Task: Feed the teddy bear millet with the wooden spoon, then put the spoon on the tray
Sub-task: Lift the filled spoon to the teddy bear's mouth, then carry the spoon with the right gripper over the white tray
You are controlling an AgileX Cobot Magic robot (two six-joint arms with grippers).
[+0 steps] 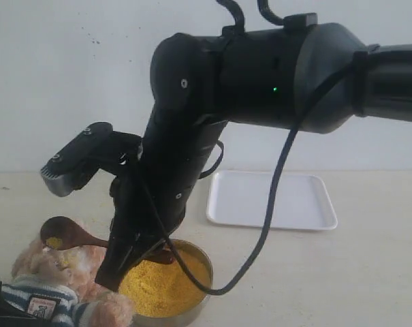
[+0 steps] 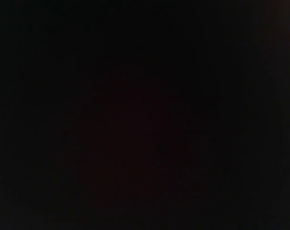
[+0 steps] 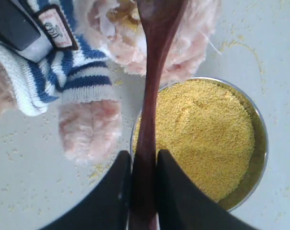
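The robot's right gripper should release the wooden spoon across the middle of the bare white tray (image 1: 270, 195) behind the millet bowl. The spoon's bowl now hovers at the teddy bear's head.
My right gripper (image 3: 144, 160) is shut on the handle of the dark wooden spoon (image 3: 152, 76). In the exterior view the spoon (image 1: 64, 234) carries a few grains and its bowl hovers at the head of the teddy bear (image 1: 59, 279), which lies at the lower left in its striped shirt. The bear's (image 3: 73, 62) head and one paw show in the right wrist view too. The steel bowl (image 1: 202, 300) full of yellow millet (image 1: 165, 283) stands beside the bear, under the right arm. The white tray (image 1: 270, 201) lies behind, bare. The left wrist view is black.
Loose millet grains are scattered on the pale table (image 3: 25, 158) around the bowl (image 3: 260, 143) and the bear. The big black right arm (image 1: 260, 75) reaches across from the right and hides much of the middle. A white wall stands behind.
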